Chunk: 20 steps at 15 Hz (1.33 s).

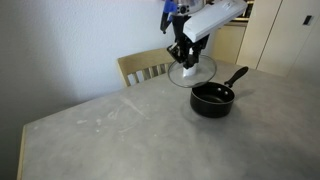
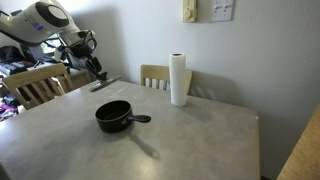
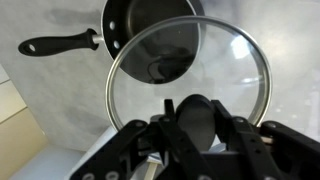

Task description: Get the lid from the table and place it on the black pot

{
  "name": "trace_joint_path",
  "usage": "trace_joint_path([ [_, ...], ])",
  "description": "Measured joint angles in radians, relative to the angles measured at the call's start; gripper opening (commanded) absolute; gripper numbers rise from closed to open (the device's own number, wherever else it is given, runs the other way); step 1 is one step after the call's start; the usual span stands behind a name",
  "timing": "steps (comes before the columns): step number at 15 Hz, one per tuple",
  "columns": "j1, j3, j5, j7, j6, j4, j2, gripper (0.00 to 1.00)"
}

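Note:
Next, my gripper sets the glass lid down and lets go of it on the round rim of the black pot (image 1: 213,93) (image 3: 153,30), so that it covers the pot's open top. The lid is still held above the pot.
My gripper (image 1: 186,58) is shut on the black knob of the glass lid (image 1: 192,72) and holds it in the air, above and just behind the black pot (image 1: 212,98). In the wrist view the fingers (image 3: 198,120) clasp the knob, and the clear lid (image 3: 190,70) with its metal rim partly overlaps the pot (image 3: 140,25), whose long black handle (image 3: 58,44) points left. In an exterior view the lid (image 2: 104,85) hangs tilted under the gripper (image 2: 97,71), back left of the pot (image 2: 113,116) on the grey table (image 2: 190,140).
A wooden chair (image 1: 145,68) stands behind the table's far edge. A white paper towel roll (image 2: 179,80) stands upright on the table near a second chair (image 2: 153,76). A second chair (image 2: 35,85) is at the left.

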Motion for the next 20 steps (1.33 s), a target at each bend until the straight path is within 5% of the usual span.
trace_joint_path([
  [5, -0.077, 0.004, 0.009, 0.135, 0.045, -0.134, -0.064, 0.15],
  [11, -0.171, 0.007, 0.088, 0.228, 0.329, -0.305, -0.102, 0.15],
  [20, -0.194, -0.001, 0.104, 0.295, 0.439, -0.396, -0.106, 0.15],
])
